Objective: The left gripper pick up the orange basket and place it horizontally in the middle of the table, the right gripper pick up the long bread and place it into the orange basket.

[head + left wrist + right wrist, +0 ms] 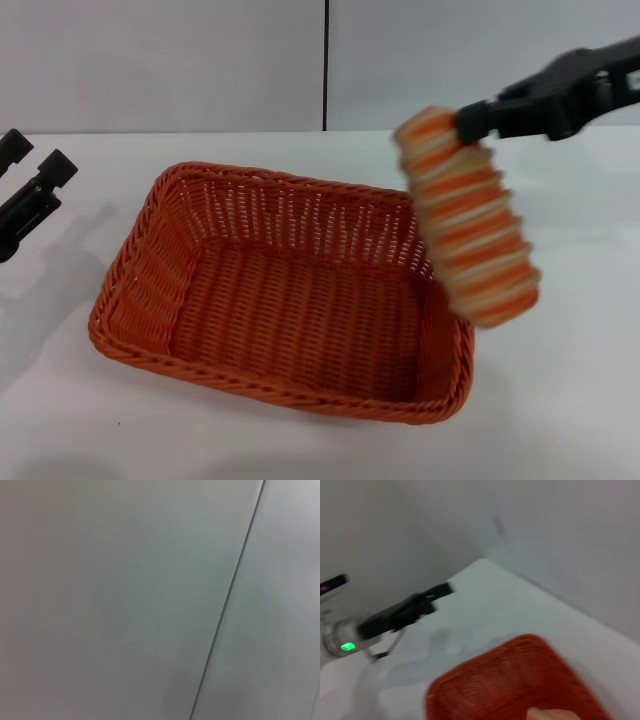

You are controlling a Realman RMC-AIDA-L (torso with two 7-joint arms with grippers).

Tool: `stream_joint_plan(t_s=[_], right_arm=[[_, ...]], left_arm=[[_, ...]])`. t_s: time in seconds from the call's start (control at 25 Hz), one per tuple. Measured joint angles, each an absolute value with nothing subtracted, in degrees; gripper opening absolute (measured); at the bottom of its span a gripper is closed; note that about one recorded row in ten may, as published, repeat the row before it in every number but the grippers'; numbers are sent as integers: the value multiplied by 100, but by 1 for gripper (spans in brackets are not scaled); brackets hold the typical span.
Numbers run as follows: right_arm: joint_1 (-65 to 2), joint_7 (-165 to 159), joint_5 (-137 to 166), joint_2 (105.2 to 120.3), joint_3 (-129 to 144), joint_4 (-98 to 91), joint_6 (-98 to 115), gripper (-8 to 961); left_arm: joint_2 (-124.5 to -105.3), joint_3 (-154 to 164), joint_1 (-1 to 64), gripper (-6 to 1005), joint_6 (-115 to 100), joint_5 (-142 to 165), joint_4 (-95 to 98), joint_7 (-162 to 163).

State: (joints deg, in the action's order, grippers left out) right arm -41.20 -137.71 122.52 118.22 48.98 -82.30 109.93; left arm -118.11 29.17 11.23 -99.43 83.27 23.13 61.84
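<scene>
I will set the long bread on the middle of the orange basket's woven bottom (322,313) with my right gripper.
The orange basket (285,295) stands on the white table (560,400), long side running left to right, with nothing inside it. My right gripper (468,122) reaches in from the upper right and is shut on one end of the long bread (470,220). The striped loaf hangs tilted in the air over the basket's right rim. Far left, my left gripper (35,153) is held off the table, open and holding nothing, well apart from the basket. The right wrist view shows the basket (520,680), a sliver of the bread (550,714) and the left gripper (437,592) beyond.
A pale wall with a dark vertical seam (326,65) backs the table. The left wrist view shows only that wall and seam (230,600). Bare white tabletop lies in front of and to the right of the basket.
</scene>
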Motion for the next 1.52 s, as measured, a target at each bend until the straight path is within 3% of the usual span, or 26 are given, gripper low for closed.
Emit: stream_joint_plan(t_s=[0.48, 0.68, 1.12, 1.24, 1.52], right_arm=[[-5039, -12393, 11973, 11846, 5767, -5326, 10081, 21], [-4950, -12017, 11970, 11855, 5783, -5271, 9924, 19], [-4482, -11692, 11497, 11862, 5685, -5480, 9625, 109], [-4055, -11643, 11214, 11868, 5610, -5971, 9682, 302], [-2296, -10659, 9521, 11884, 5162, -6959, 9348, 579]], left_arm=[[-11811, 2877, 1058, 827, -10054, 8334, 2162, 6193], [-11808, 2882, 1065, 827, -10067, 8333, 2162, 6201], [-11820, 2879, 1039, 827, -10077, 8331, 2162, 6097], [-11821, 2870, 967, 827, -10095, 8330, 2162, 5847], [-11815, 2563, 688, 827, -10061, 8324, 2131, 5316]])
